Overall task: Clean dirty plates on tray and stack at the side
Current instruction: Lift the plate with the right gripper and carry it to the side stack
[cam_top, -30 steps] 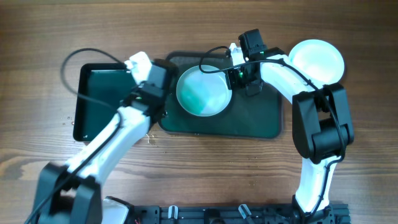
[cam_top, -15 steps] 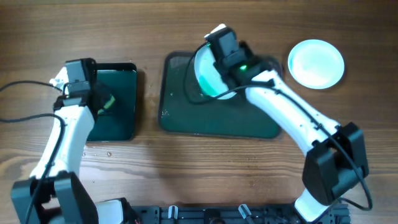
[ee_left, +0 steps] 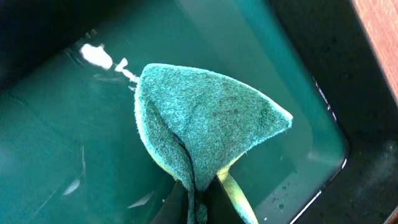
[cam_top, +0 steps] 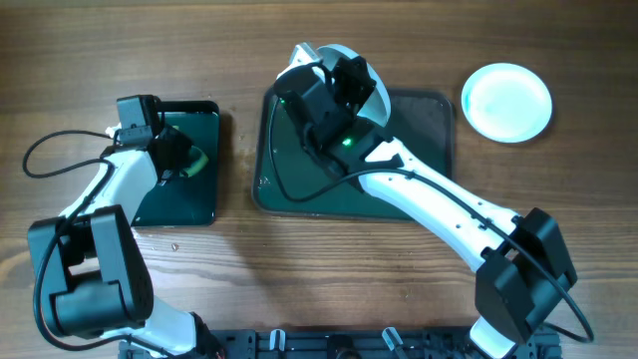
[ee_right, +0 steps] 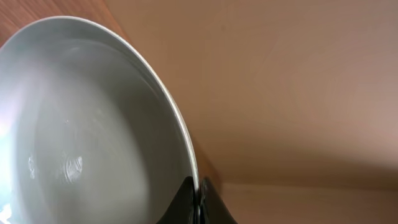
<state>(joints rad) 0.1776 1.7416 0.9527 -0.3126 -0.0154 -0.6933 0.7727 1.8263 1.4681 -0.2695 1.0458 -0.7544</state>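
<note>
I will use my right gripper to set this white plate down on top of the other white plate [cam_top: 506, 103] that is beside the green tray.
My right gripper [cam_top: 344, 80] is shut on the rim of a white plate [cam_top: 377, 96] and holds it tilted above the back left of the dark green tray [cam_top: 419, 160]. In the right wrist view the plate [ee_right: 81, 124] fills the left side, and the jaws [ee_right: 198, 193] pinch its edge. Its face looks wet, with no smear showing. Another white plate [cam_top: 506, 102] lies on the table to the right of the tray. My left gripper [cam_top: 184, 160] is shut on the green sponge [ee_left: 205, 124], which it holds down in the black tray [cam_top: 189, 199].
The black tray [ee_left: 56, 155] holds a film of water. The right arm stretches across the green tray from the front right. Water drops lie on the wood near the black tray's front edge [cam_top: 174, 244].
The left arm drew back from the plate on the green tray to the black tray with the sponge. The right gripper lifted the plate off the tray, tilted it and carried it toward the back.
</note>
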